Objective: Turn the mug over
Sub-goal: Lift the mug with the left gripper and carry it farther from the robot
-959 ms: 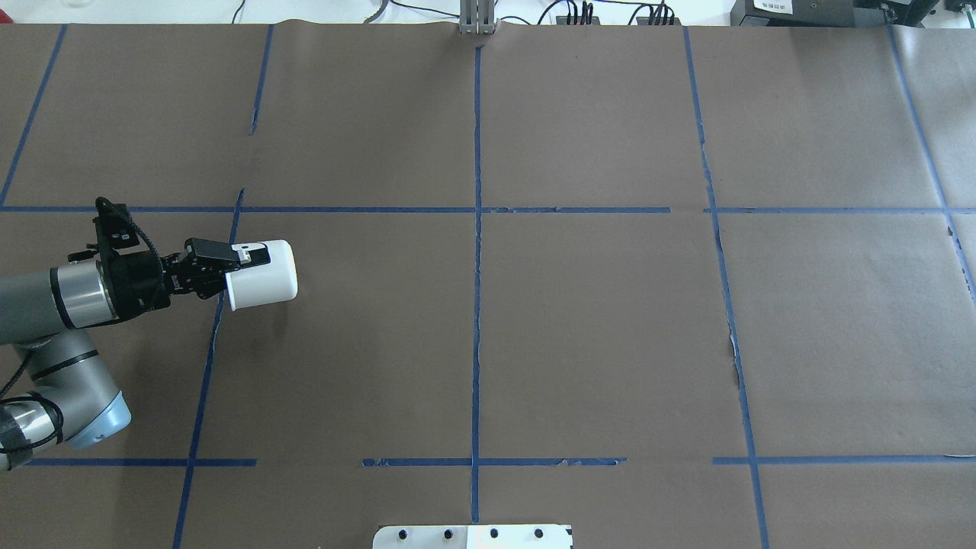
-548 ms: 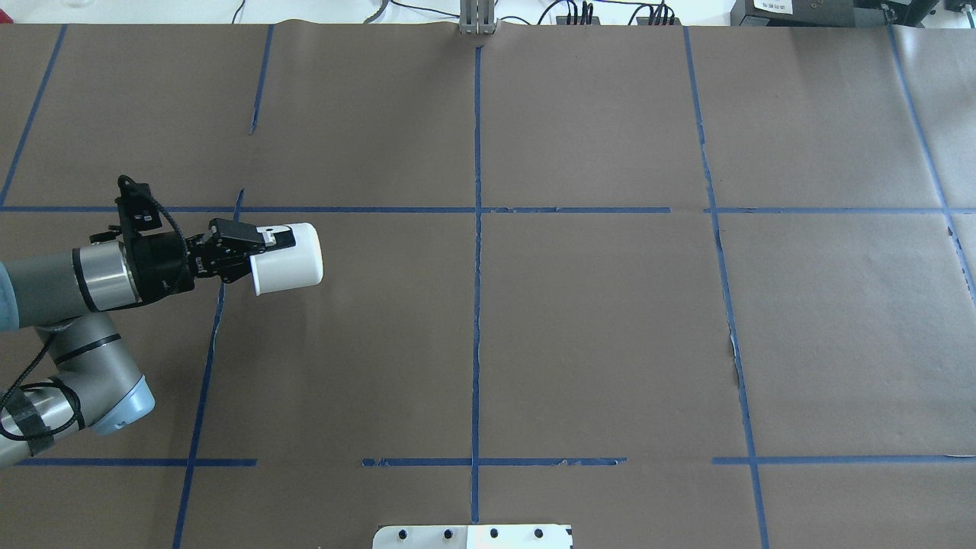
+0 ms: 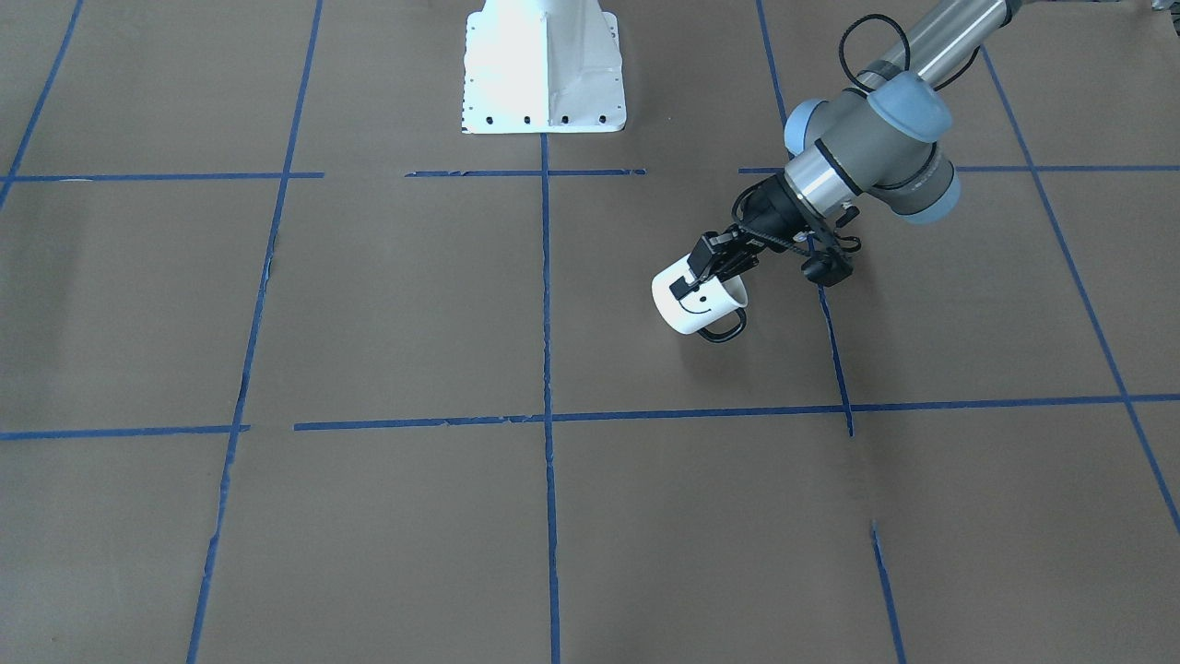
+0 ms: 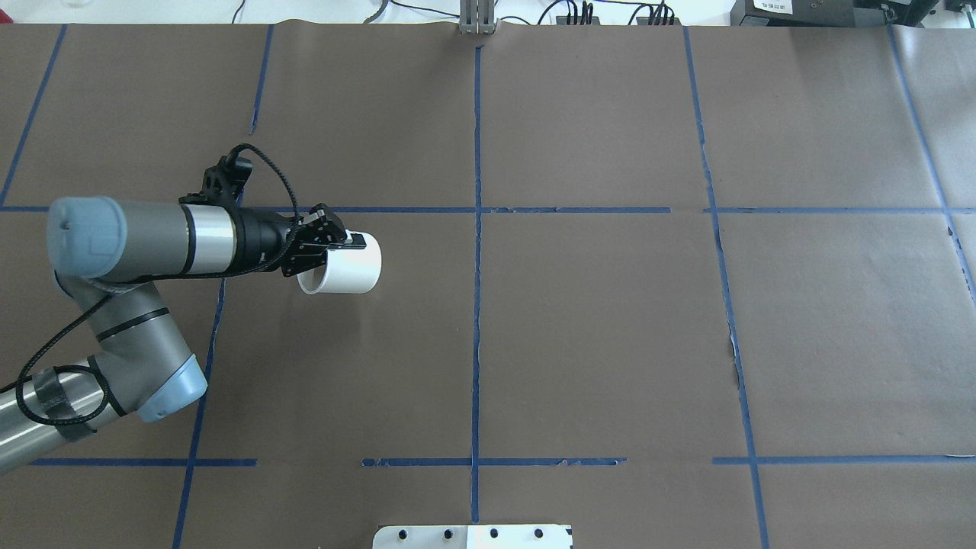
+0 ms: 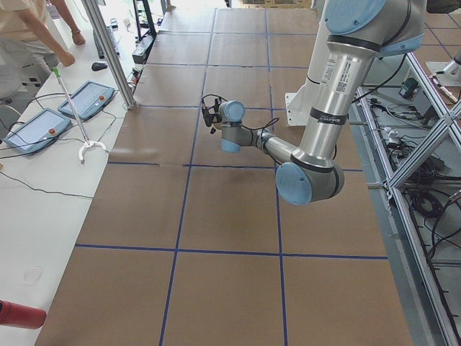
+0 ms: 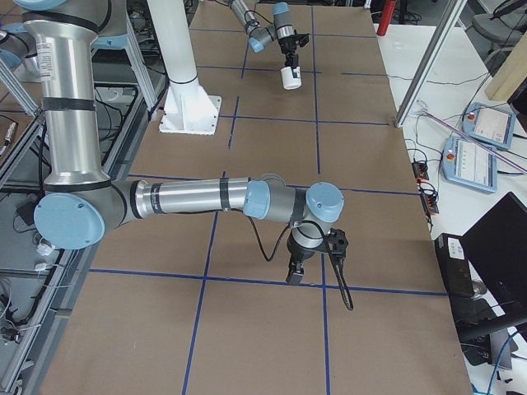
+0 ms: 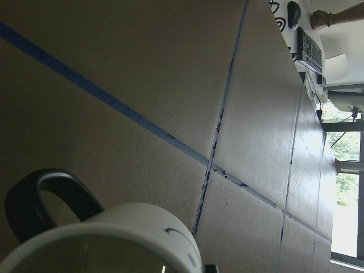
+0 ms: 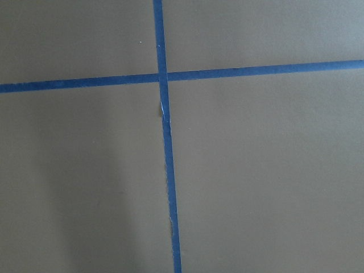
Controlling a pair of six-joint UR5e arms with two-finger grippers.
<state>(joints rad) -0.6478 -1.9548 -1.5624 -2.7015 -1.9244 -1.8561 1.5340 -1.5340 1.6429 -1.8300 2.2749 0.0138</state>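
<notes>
Next, my left gripper lets go of the white mug on the blue tape line that leads out from the white base plate [image 3: 555,304].
The white mug [image 4: 347,271] with a black smiley face [image 3: 698,302] and a black loop handle [image 3: 724,330] hangs tilted in my left gripper [image 4: 352,242]. Its mouth faces back toward the wrist and its base points away. The gripper is shut on the mug's wall at the rim, one finger [image 3: 714,261] outside. The left wrist view shows the rim [image 7: 114,239] and handle close up. The mug is well above the brown paper, left of the table's middle. My right gripper [image 6: 295,276] shows only in the exterior right view, pointing down over the paper; I cannot tell whether it is open or shut.
Brown paper with blue tape lines [image 4: 477,229] covers the table [image 4: 610,343]. The robot's white base plate [image 3: 542,69] stands at the near edge. Control pendants [image 5: 54,119] and cables lie on the side bench. A person [image 5: 29,36] stands beyond the table's far edge.
My left arm has reached right and slightly farther out, carrying the mug along. The wrist has turned, but the mug still looks about as long and lies on its side from above.
</notes>
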